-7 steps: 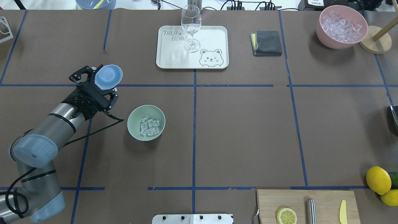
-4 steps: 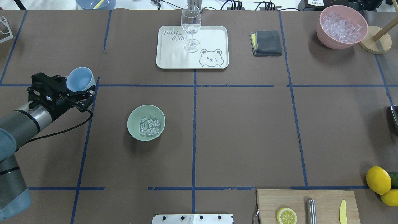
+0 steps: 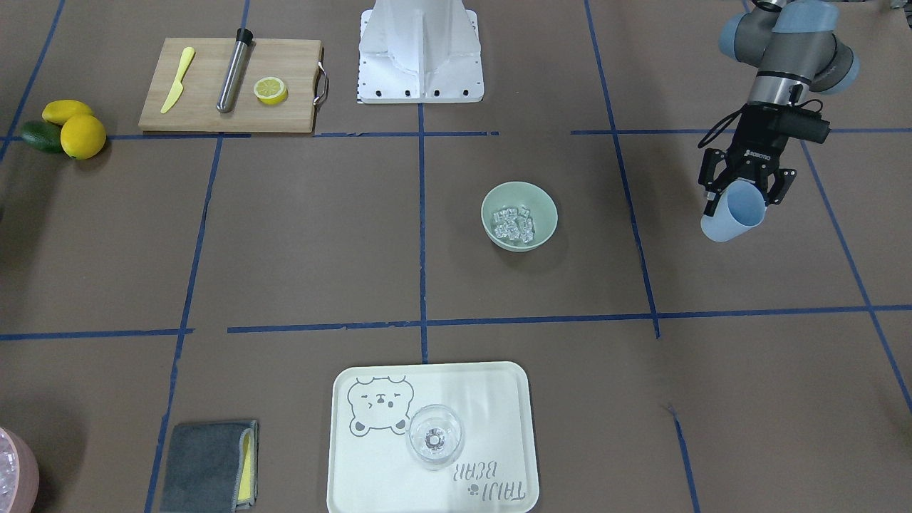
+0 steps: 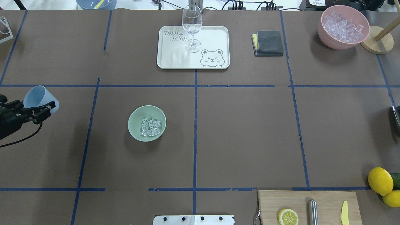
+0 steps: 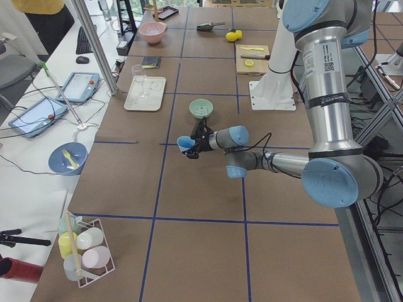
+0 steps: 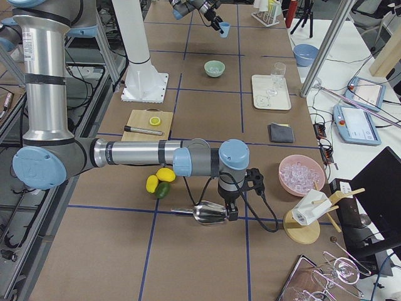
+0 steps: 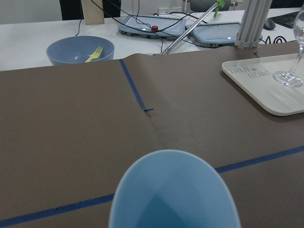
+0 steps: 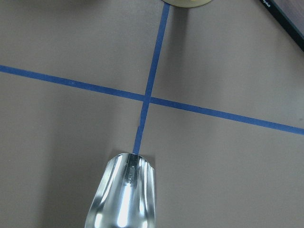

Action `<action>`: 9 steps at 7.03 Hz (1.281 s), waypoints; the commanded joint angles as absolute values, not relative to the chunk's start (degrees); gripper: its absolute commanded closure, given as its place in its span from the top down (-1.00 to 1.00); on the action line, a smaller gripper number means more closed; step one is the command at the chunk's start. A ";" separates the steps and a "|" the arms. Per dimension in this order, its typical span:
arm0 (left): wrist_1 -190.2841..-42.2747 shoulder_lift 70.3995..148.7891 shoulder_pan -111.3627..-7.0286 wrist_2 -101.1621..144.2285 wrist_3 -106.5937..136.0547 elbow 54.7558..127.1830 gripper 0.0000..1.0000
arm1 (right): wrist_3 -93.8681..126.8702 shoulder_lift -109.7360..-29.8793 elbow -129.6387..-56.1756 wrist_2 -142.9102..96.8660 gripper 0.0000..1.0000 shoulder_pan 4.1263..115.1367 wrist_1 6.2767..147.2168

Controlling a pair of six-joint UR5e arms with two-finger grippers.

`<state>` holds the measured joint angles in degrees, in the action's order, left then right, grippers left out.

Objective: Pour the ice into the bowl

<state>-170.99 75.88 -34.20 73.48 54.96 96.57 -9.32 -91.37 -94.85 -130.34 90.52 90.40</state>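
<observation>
Next, my left gripper sets the light blue cup on the brown table (image 3: 742, 239) between the blue tape lines beside the bowl. The cup is now in the air over the left half of the table.
The pale mint-green bowl (image 4: 135, 120) stands left of the table's centre and holds a small heap of clear ice (image 4: 150, 127). Bowl (image 3: 541, 203) and ice (image 3: 515, 222) also show in the front-facing view. My left gripper (image 4: 33, 105) is shut on an empty light blue cup (image 4: 40, 96), well to the left of the bowl over the left half of the table. In the left wrist view the cup (image 7: 175, 192) shows no ice inside. My right gripper (image 6: 227, 210) is over a metal scoop (image 8: 121, 194) at the table's far right. It is open.
A white tray (image 4: 218, 31) with a wine glass (image 4: 192, 25) is at the back centre. A grey cloth (image 4: 267, 43) and a pink bowl of ice (image 4: 343, 26) are at back right. A cutting board (image 4: 325, 200) and lemons (image 4: 380, 181) are at front right.
My left gripper has carried the blue cup left and toward the robot, away from the bowl. The cup has turned from tipped over to nearly upright. The ice in the bowl is unchanged.
</observation>
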 commanded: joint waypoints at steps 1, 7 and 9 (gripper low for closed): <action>-172.09 75.93 -34.01 69.61 59.22 91.34 -1.00 | -9.32 -91.41 -94.92 -130.25 1.00 90.53 90.35; -169.37 76.29 -33.93 67.06 64.07 88.33 -1.00 | -9.49 -91.58 -95.10 -130.17 1.00 90.88 90.35; -169.37 76.20 -33.23 67.06 64.07 88.24 -1.00 | -9.41 -91.58 -95.18 -130.17 1.00 90.88 90.35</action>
<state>-169.36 76.21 -33.68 67.13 63.92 88.30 -9.46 -91.58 -95.13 -130.17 90.82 90.35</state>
